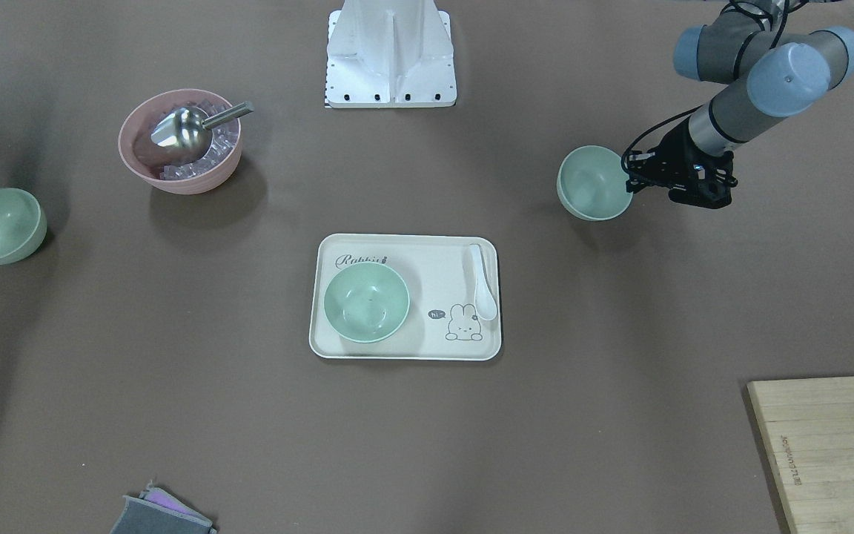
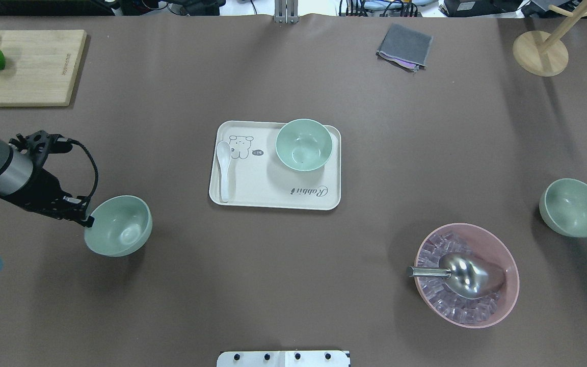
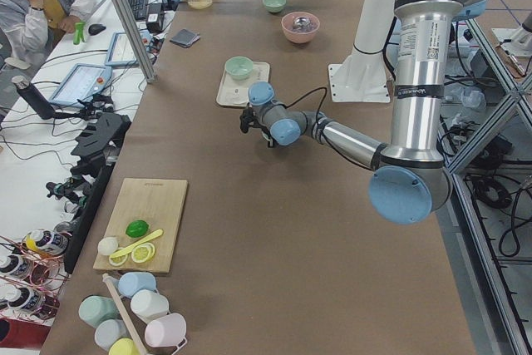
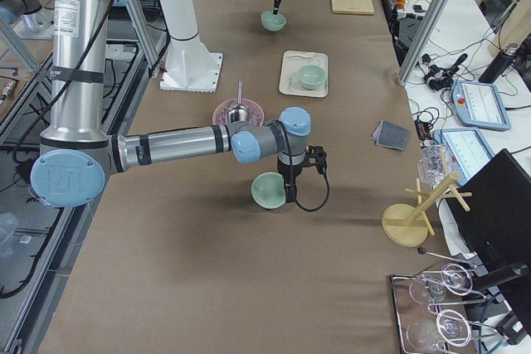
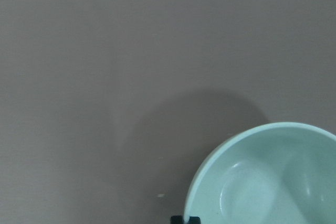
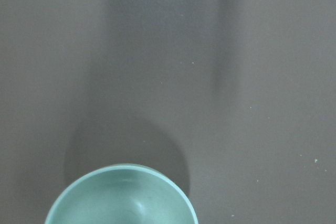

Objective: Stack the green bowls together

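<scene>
My left gripper should release its green bowl inside the green bowl on the cream tray [image 1: 367,301].
Three green bowls are in view. One green bowl [image 2: 303,144] sits on the cream tray [image 2: 252,196] at mid-table. My left gripper [image 2: 88,220] is shut on the rim of a second green bowl [image 2: 118,225] and holds it just above the table; a fingertip [image 5: 186,219] shows at its rim. The third green bowl [image 2: 572,207] is on my right side. My right gripper [image 4: 290,196] stands at that bowl's rim. I cannot tell whether it is open or shut. The right wrist view shows only this bowl [image 6: 122,195].
A pink bowl [image 2: 507,300] with ice and a metal scoop [image 2: 469,275] stands near the right bowl. A white spoon [image 2: 223,168] lies on the tray. A cutting board [image 2: 28,66], a grey cloth [image 2: 404,46] and a wooden stand [image 2: 540,53] line the far edge.
</scene>
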Controlling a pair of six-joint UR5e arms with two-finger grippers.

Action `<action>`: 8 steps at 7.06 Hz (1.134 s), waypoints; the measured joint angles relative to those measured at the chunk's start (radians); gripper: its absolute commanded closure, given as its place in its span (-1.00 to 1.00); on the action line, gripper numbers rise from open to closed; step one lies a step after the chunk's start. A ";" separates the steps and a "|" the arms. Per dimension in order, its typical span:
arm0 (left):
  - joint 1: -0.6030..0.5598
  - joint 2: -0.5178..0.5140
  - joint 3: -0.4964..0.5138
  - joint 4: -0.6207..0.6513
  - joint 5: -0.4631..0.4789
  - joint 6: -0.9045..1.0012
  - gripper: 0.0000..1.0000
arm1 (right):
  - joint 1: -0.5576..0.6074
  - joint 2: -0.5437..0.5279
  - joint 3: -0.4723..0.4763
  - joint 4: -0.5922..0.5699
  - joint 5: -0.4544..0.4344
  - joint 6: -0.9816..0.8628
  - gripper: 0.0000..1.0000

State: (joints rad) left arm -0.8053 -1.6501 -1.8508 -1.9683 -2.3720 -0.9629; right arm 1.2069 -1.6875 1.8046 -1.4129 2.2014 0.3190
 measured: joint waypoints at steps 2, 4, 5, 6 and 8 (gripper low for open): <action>-0.003 -0.209 0.037 0.084 -0.025 -0.139 1.00 | 0.005 -0.019 -0.023 0.000 -0.002 -0.047 -0.99; -0.002 -0.439 0.176 0.120 0.003 -0.217 1.00 | 0.004 -0.014 -0.069 0.000 0.002 -0.091 -0.99; -0.002 -0.537 0.256 0.121 0.030 -0.238 1.00 | 0.002 -0.009 -0.085 -0.001 0.013 -0.093 -0.99; -0.003 -0.617 0.326 0.117 0.061 -0.254 1.00 | -0.002 -0.007 -0.095 -0.001 0.030 -0.092 -0.99; -0.004 -0.709 0.440 0.057 0.120 -0.267 1.00 | -0.021 0.006 -0.121 -0.001 0.070 -0.090 -0.98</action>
State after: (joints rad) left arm -0.8093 -2.3593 -1.4108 -1.9117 -2.2519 -1.2294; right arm 1.1864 -1.6812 1.6833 -1.4140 2.2711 0.2286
